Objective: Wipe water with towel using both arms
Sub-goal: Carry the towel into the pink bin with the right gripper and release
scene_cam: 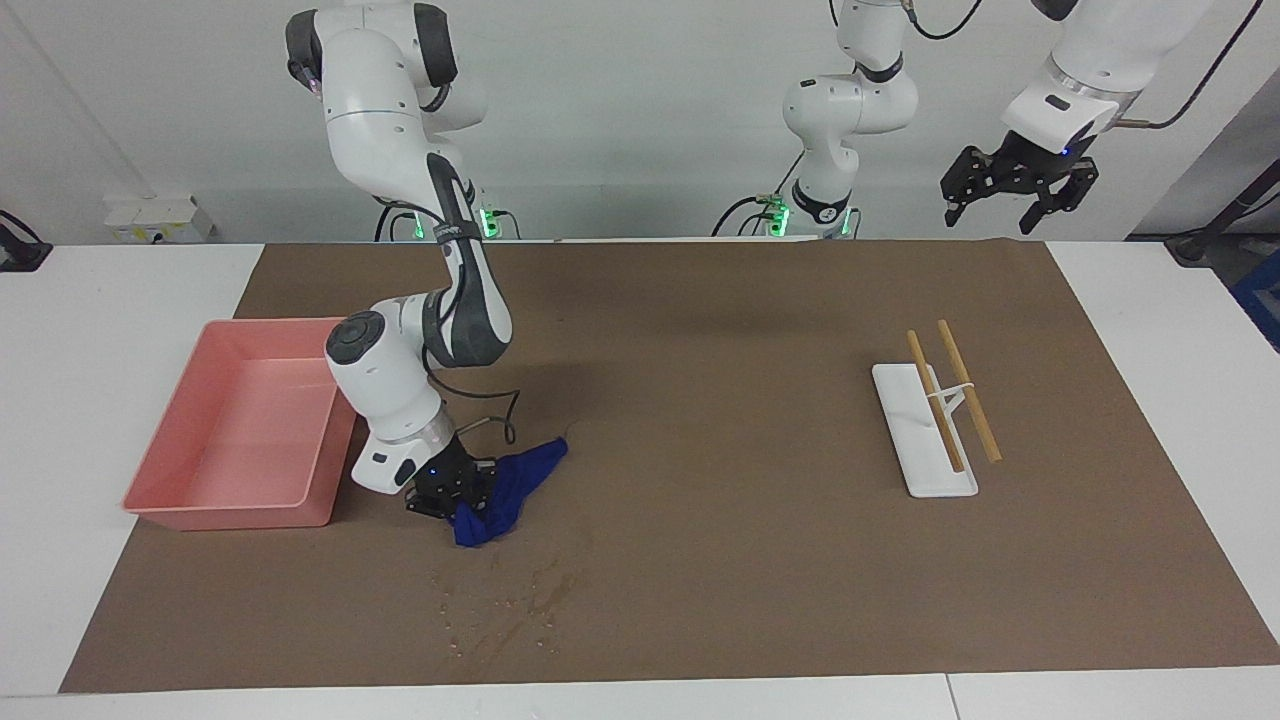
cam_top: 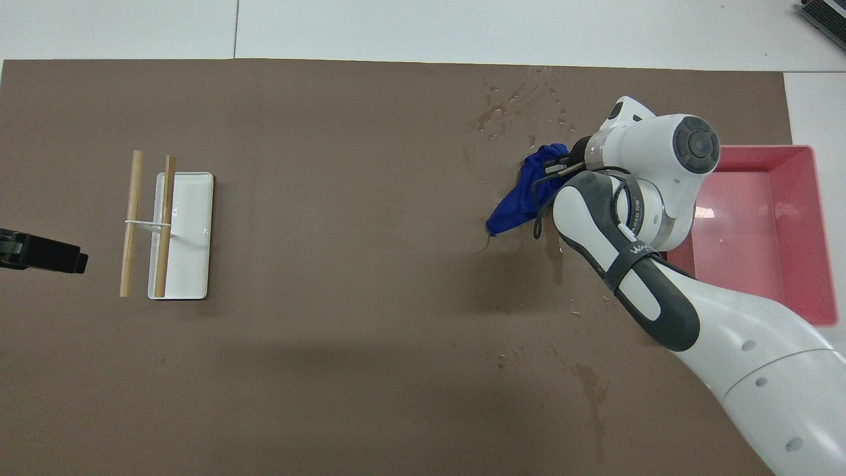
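Note:
My right gripper has the navy-blue towel. It will let go of the towel from above the pink tray (cam_top: 754, 253), so that it drops onto the bottom, around its middle.
The navy-blue towel (scene_cam: 512, 482) lies bunched on the brown mat beside the pink tray, and it also shows in the overhead view (cam_top: 519, 198). My right gripper (scene_cam: 452, 492) is down at the mat and shut on the towel's end; in the overhead view (cam_top: 560, 168) the arm partly covers it. The water (scene_cam: 505, 605) is a patch of droplets and dark streaks just farther from the robots than the towel, also seen in the overhead view (cam_top: 512, 109). My left gripper (scene_cam: 1010, 190) waits open, raised over the mat's edge at the left arm's end.
A pink tray (scene_cam: 225, 515) stands at the right arm's end, beside the right gripper. A white slab with two wooden sticks (scene_cam: 915, 445) lies toward the left arm's end. Fainter wet streaks (cam_top: 591, 390) mark the mat nearer the robots.

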Controlling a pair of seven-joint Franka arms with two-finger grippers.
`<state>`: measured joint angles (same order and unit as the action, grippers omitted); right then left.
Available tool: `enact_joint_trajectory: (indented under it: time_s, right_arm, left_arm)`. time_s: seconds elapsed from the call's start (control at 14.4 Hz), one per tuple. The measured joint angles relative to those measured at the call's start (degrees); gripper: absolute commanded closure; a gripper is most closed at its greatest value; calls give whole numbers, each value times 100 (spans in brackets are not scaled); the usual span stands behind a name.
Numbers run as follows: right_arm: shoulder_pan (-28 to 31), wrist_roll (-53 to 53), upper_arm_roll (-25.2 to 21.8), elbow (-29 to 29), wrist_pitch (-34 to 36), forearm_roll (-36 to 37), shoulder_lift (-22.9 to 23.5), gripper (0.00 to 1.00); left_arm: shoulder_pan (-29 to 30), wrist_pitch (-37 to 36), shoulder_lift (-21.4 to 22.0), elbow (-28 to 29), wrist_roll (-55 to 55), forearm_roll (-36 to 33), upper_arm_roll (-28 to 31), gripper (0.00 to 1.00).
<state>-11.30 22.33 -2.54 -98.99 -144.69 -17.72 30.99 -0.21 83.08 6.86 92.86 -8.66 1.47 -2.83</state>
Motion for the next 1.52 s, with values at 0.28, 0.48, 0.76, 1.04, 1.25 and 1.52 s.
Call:
enact_joint_trajectory:
  time_s: [0.28,0.48,0.76,1.04,1.25,1.52]
  right_arm:
    - [-3,1,28,80,122,387,13,100]
    - [26,1,-12,424,1082,589,-6,100]
    - [62,1,-191,613,2954,854,-751,100]
    - [329,65,-281,623,4460,1292,-1768,100]
    - [612,678,-292,623,5314,1791,-2578,100]
    - [1284,2104,-309,619,5548,2307,-3148,100]
  left_arm:
    - [-9,-90,3,2,8,60,0,0]
    - [-10,-97,3,17,9,61,0,0]
    - [-10,-97,3,21,9,61,2,0]
    - [-10,-97,3,23,9,61,2,0]
    - [-10,-97,4,24,9,61,2,0]
    - [-10,-97,4,25,9,61,2,0]
